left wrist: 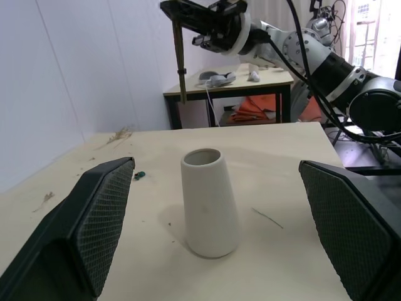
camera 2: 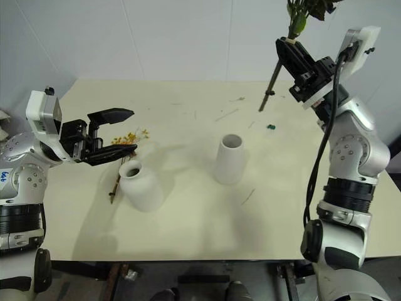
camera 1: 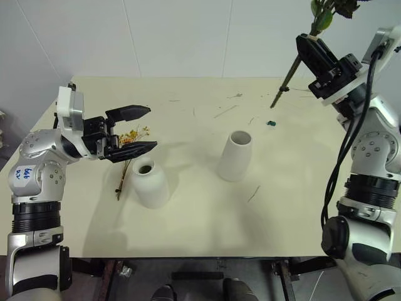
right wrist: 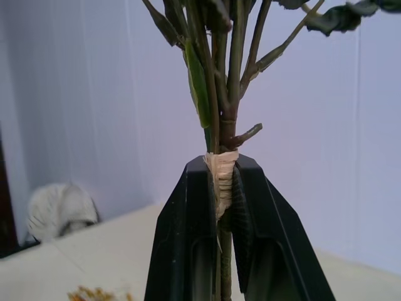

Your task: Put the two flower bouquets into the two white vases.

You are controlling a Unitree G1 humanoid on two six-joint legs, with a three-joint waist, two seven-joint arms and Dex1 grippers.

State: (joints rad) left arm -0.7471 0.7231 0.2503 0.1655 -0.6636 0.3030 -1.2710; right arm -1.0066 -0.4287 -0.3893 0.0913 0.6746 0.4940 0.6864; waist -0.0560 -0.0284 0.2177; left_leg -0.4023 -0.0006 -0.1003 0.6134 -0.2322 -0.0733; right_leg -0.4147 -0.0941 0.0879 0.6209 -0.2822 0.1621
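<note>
My right hand needs to drop the bigger bouquet, now hanging upright over the table, stems down, into the opening of the taller vase (camera 1: 240, 138).
The bigger bouquet (camera 1: 322, 15), green stems bound with a beige wrap (right wrist: 221, 179), hangs upright in the air over the table's far right. My right gripper (camera 1: 308, 45) is shut on that wrap, and the bare stem end (camera 1: 279, 94) points down toward the table. The sparse yellow-orange bouquet (camera 1: 128, 141) lies flat on the table, its stems running beside the short vase (camera 1: 151, 183). My left gripper (camera 1: 152, 127) hovers open just above those yellow blooms, holding nothing. The taller vase (camera 1: 236, 155) stands upright mid-table, straight ahead between the left gripper's fingers (left wrist: 94, 219).
Loose twigs (camera 1: 225, 111) and a thin scrap (camera 1: 254, 193) lie on the cream table (camera 1: 207, 238). A small green bit (camera 1: 271, 123) sits near the far right. A white wall runs behind the table.
</note>
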